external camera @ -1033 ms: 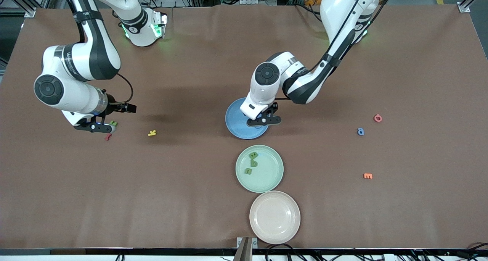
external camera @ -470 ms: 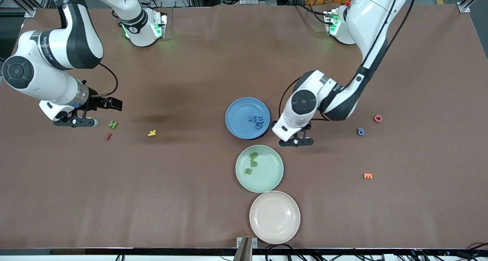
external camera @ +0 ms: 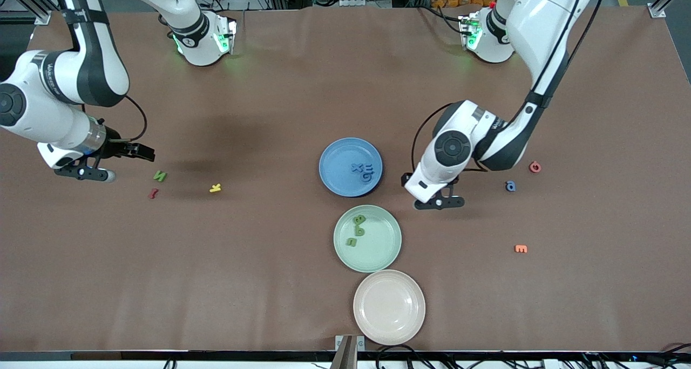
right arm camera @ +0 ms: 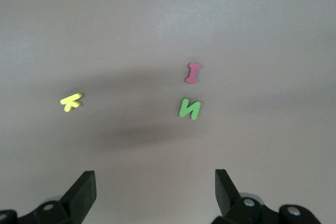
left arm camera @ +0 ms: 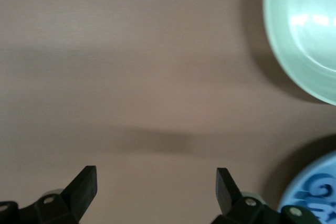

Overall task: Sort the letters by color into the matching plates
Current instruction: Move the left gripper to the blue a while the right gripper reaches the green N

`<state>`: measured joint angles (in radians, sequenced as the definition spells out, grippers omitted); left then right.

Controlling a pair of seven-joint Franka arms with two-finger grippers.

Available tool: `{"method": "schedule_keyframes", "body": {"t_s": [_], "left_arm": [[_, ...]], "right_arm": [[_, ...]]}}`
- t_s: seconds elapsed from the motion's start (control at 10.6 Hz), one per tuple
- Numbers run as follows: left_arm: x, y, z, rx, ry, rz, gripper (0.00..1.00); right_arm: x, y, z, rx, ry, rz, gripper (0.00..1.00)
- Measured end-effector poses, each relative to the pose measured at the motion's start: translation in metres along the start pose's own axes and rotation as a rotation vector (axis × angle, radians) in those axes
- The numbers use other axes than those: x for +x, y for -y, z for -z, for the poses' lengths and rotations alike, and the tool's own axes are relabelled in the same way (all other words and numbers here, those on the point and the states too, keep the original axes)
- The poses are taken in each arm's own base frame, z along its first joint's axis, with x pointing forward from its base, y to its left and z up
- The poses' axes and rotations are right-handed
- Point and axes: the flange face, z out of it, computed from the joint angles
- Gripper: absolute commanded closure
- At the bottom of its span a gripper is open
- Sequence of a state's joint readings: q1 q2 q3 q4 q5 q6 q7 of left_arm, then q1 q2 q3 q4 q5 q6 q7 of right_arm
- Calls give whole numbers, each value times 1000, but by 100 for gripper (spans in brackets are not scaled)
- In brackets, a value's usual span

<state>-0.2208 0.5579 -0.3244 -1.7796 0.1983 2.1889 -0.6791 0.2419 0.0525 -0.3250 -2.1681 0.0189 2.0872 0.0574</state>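
Observation:
My right gripper is to close on the outer sides (external camera: 160, 175) (right arm camera: 190, 108) of the green "N", the letter next to the red one, because that letter belongs on the green plate.
The blue plate (external camera: 337, 161) holds three blue letters (external camera: 363, 172). The green plate (external camera: 380, 245), nearer the front camera, holds three green letters (external camera: 356, 229). A loose blue letter "a" (external camera: 510, 186) lies toward the left arm's end. A green "N" (external camera: 160, 176) (right arm camera: 189, 108) lies toward the right arm's end. My left gripper (external camera: 438, 203) (left arm camera: 156, 182) is open and empty over bare table beside both plates (left arm camera: 304, 40) (left arm camera: 315, 192). My right gripper (external camera: 83, 173) (right arm camera: 155, 187) is open and empty over bare table beside the green "N".
A beige-pink plate (external camera: 388, 307) sits empty near the front edge. A red letter (external camera: 154, 193) (right arm camera: 193, 72) and a yellow letter (external camera: 215, 188) (right arm camera: 71, 101) lie by the green "N". A red letter (external camera: 534, 167) and an orange letter (external camera: 521, 248) lie near the blue "a".
My left gripper opened over the blue plate, left a blue letter there, and moved off toward the left arm's end. My right gripper drew away from the green "N" toward the table's end.

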Motion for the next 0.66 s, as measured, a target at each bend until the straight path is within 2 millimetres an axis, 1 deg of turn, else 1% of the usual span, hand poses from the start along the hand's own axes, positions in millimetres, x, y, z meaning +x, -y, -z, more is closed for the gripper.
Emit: {"method": "schedule_keyframes", "body": {"t_s": [0.09,0.38,0.47,0.66], "left_arm": [[3,15,-1,5,6,10,0],[5,64,-9,48,3,19,0],[2,75,-14,55,-6,15,0],[0,98,-26,75,-29,7,0]], "right_arm": [[-2,-11,-7,2,-3,-20,0],[-3,-34,-17,5,-26,-64,1],[-4,-42,-25,7,-52,-80,1],[-13,-57,-52,7,-123,-111,1]]}}
